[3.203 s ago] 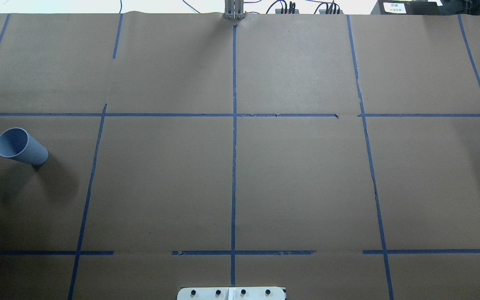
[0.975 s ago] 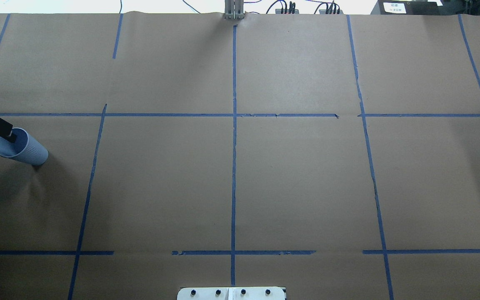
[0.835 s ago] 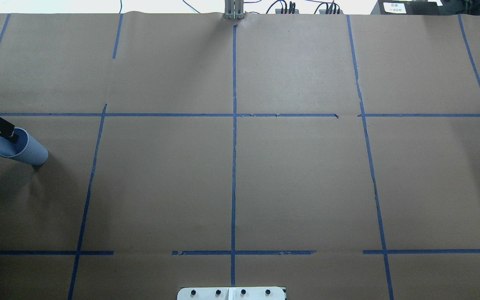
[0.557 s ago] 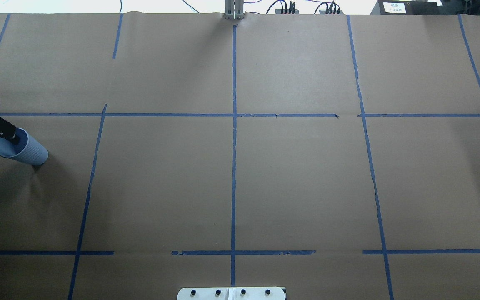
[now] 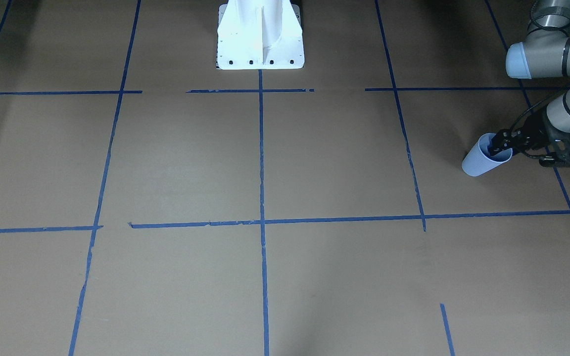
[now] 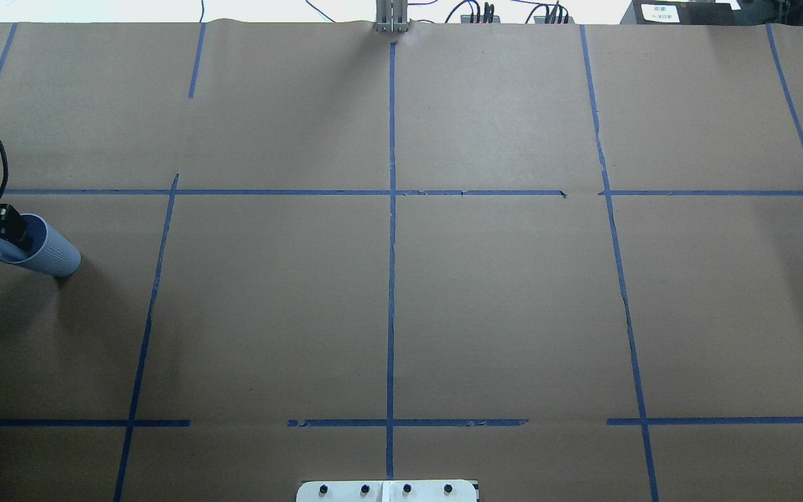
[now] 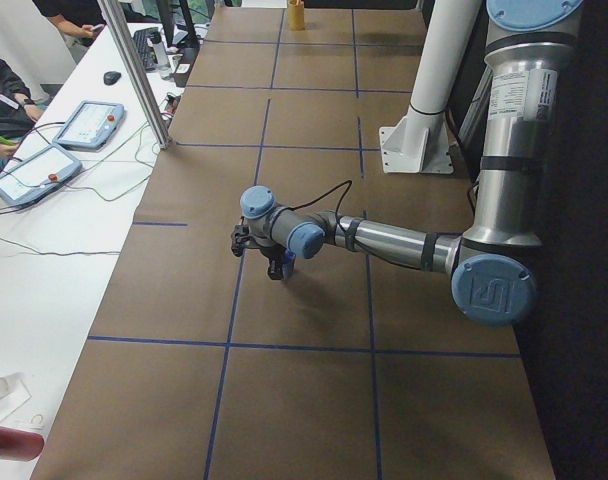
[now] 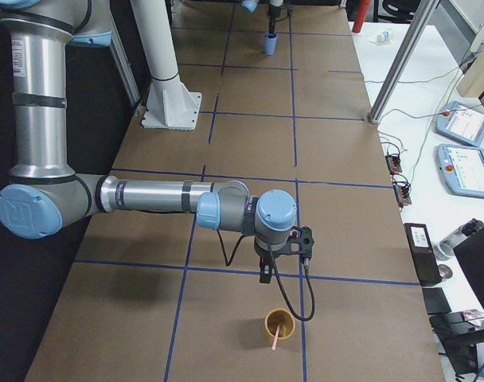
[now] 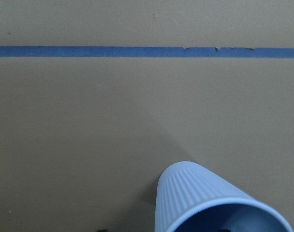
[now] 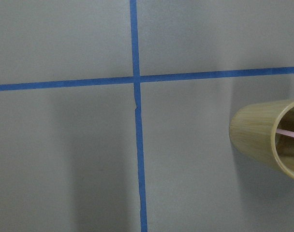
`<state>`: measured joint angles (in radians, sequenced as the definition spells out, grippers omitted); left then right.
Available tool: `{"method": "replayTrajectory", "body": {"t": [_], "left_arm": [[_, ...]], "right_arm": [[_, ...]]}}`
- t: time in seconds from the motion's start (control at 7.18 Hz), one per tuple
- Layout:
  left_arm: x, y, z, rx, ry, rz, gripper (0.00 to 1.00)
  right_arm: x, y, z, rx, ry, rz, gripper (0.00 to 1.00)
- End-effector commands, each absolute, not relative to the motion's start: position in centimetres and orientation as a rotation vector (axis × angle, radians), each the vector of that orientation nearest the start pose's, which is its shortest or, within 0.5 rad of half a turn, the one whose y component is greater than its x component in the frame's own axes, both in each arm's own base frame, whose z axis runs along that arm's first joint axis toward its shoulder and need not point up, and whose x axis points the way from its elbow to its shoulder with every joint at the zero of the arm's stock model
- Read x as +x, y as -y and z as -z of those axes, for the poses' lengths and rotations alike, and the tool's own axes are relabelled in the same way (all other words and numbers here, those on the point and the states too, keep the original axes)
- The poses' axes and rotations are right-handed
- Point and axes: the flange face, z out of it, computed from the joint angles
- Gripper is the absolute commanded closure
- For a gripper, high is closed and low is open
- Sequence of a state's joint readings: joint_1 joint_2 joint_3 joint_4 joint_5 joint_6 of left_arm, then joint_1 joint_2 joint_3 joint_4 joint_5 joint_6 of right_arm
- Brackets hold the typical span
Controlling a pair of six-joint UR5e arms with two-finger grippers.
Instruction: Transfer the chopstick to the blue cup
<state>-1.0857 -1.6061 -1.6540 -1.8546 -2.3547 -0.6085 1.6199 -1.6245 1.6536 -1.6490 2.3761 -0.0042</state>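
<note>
My left gripper is going to release the blue cup on the middle tape line [image 5: 265, 166] between its crossings, facing the white robot base.
The blue cup [image 6: 49, 251] stands upright near the table's left edge and also shows in the front-facing view [image 5: 478, 162] and the left wrist view [image 9: 205, 198]. My left gripper [image 6: 8, 237] [image 5: 500, 147] is at its rim. One finger is inside the cup and the other outside, with the jaws apart. The pink chopstick [image 8: 275, 338] [image 10: 288, 134] leans inside a tan bamboo cup [image 8: 279, 323] [image 10: 260, 140] at the table's far right. My right gripper [image 8: 265, 275] hovers just short of that cup. I cannot tell whether it is open or shut.
The white robot base [image 5: 260, 34] sits at the table's near-middle edge. Blue tape lines [image 6: 391, 279] grid the brown paper. An operators' bench with teach pendants [image 8: 469, 151] and a metal post [image 8: 397, 64] runs along the far side.
My left arm came in from the left edge to the blue cup. Over the last second the gripper sank a little lower at the rim. The cup stayed in place.
</note>
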Motion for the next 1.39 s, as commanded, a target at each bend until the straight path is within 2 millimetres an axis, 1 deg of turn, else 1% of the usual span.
{"method": "replayTrajectory", "body": {"t": [0.0,0.14,0.28,0.42,0.56,0.7,0.84,0.97,1.11,1.25], "left_arm": [[18.9,49.3,-56.5,-0.073,-0.86,-0.046,0.92],[18.5,49.3,-55.0,-0.049,-0.87,-0.042,0.98],[17.9,48.8,-52.5,-0.026,-0.886,-0.048,1.0],[16.4,48.8,-49.0,-0.043,-0.872,-0.01,1.0],[16.7,49.7,-42.6,-0.047,-0.868,-0.004,1.0],[17.3,51.0,-36.1,-0.055,-0.862,0.005,1.0],[20.1,52.3,-29.0,-0.079,-0.874,0.052,1.0],[27.5,50.3,-24.4,-0.137,-0.879,0.081,1.0],[35.3,48.2,-19.8,-0.16,-0.869,0.093,1.0],[42.4,48.4,-15.6,-0.149,-0.889,0.127,1.0]], "right_arm": [[8.4,46.4,-64.7,-0.02,0.806,-0.06,0.0],[8.4,46.4,-64.6,-0.018,0.808,-0.059,0.0],[8.4,46.5,-64.3,-0.012,0.808,-0.056,0.0],[8.4,46.6,-63.4,0.006,0.807,-0.047,0.0],[8.4,46.6,-62.4,0.024,0.808,-0.041,0.0],[8.4,46.7,-61.9,0.033,0.817,-0.036,0.0],[8.3,46.7,-61.7,0.036,0.825,-0.033,0.0],[8.4,47.1,-60.4,0.064,0.815,-0.02,0.0],[8.3,47.2,-60.2,0.066,0.824,-0.021,0.0],[8.3,47.3,-60.4,0.061,0.824,-0.025,0.0]]}}
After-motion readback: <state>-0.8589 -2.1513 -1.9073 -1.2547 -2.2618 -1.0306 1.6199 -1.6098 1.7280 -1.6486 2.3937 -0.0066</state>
